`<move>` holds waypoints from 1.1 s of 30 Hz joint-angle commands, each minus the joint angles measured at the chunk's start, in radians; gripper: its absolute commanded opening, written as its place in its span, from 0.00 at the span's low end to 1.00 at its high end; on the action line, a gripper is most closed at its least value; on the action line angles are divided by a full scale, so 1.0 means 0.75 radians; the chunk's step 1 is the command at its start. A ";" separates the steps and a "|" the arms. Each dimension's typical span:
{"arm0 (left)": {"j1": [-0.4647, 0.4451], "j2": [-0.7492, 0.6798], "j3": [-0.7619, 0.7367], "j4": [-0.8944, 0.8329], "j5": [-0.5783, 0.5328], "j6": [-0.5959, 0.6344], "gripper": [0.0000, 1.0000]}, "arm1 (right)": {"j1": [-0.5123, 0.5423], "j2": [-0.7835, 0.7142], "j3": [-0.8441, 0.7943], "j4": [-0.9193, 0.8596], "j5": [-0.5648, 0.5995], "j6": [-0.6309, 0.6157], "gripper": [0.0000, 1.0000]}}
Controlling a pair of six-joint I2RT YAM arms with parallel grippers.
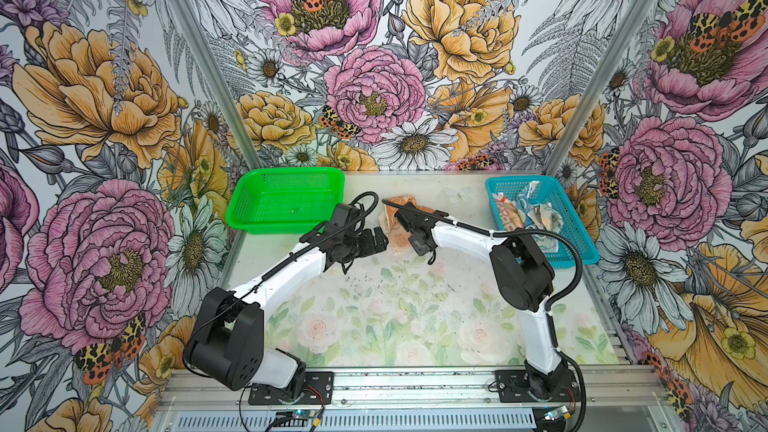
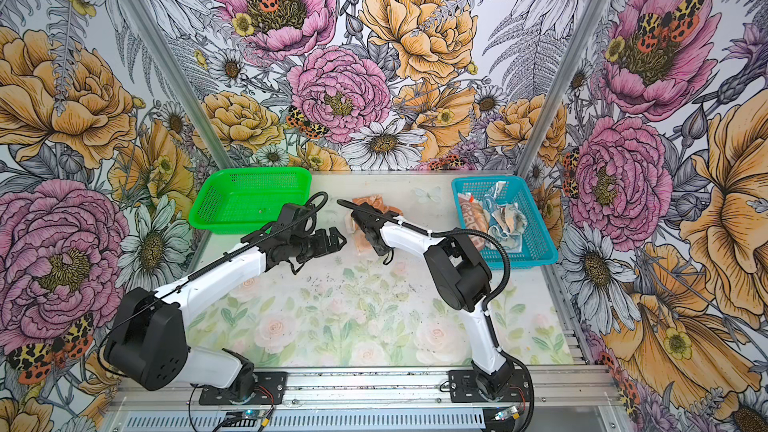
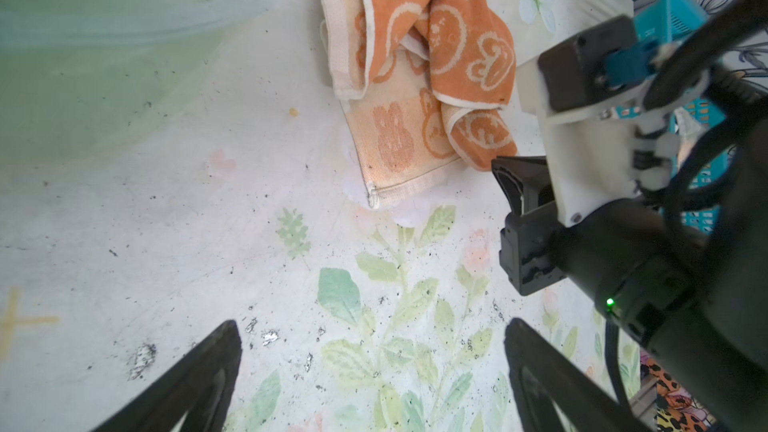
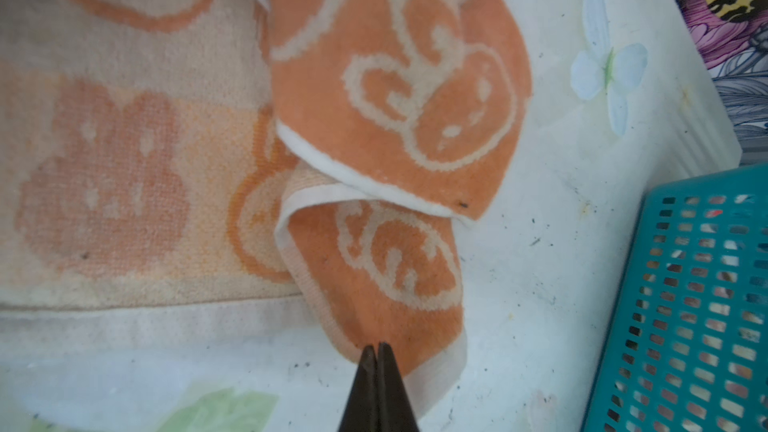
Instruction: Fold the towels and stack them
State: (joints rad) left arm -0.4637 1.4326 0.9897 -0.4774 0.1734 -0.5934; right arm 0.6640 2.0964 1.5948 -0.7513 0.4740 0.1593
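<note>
The robot's right gripper pinches the orange towel's folded edge short of the towel's loose corner, so it should open and take the corner itself point(image 4: 448, 377) before the robot spreads the towel.
The orange towel point(image 1: 397, 239) with white bunnies lies crumpled on the table at the back middle, also seen in the other top view point(image 2: 362, 243). My right gripper point(image 4: 377, 349) is shut, its tips pinching the towel's point(image 4: 395, 76) near corner down at the table. My left gripper point(image 3: 374, 326) hovers open just left of the towel point(image 3: 415, 76), with nothing between its fingers; in a top view the left gripper point(image 1: 380, 239) points at the cloth. The striped towel point(image 1: 509, 214) and the teal towel point(image 1: 540, 220) lie bunched in the blue basket.
A green mesh basket point(image 1: 291, 171) stands at the back left with no cloth in it. The blue mesh basket point(image 1: 575, 228) sits at the back right, close beside my right arm. Floral walls close in the table on three sides.
</note>
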 commanded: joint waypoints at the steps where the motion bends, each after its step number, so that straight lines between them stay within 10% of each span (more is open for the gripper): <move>1: -0.029 0.021 0.015 0.018 -0.022 0.026 0.99 | -0.045 -0.090 0.016 0.003 -0.025 0.021 0.00; 24: -0.223 0.481 0.471 -0.224 -0.055 0.162 0.99 | -0.471 -0.110 -0.081 0.006 -0.302 0.152 0.00; 33: -0.235 0.546 0.526 -0.335 -0.131 0.218 0.99 | -0.472 -0.280 -0.154 0.007 -0.394 0.194 0.48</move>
State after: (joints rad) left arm -0.6376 1.8500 1.3830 -0.6941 0.1123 -0.4595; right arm 0.3027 1.9907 1.4811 -0.7532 0.2081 0.2810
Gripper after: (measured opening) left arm 0.989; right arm 0.463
